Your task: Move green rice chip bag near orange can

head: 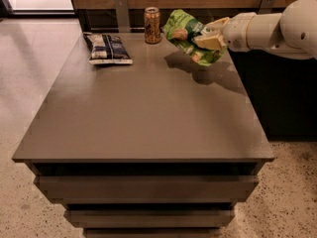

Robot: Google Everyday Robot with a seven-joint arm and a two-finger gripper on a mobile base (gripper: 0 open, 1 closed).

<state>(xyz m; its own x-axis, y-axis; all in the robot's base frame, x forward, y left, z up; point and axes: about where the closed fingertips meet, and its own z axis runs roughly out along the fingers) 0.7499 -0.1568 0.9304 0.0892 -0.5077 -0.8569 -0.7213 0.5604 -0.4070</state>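
My gripper should set the green rice chip bag on the table's back edge [192, 43] beside the orange can.
The green rice chip bag [187, 34] is crinkled and bright green, held in the air above the table's far right part, just right of the orange can [152, 25]. The can stands upright at the table's back edge. My gripper [208, 37] comes in from the right on a white arm and is shut on the bag's right side. The bag's left end is close to the can but apart from it. The bag's shadow falls on the tabletop below it.
A dark blue-and-white bag [107, 48] lies at the table's back left. The grey table [143, 118] has drawers below its front edge. A wooden wall with metal brackets [122, 13] runs behind the table. Speckled floor surrounds it.
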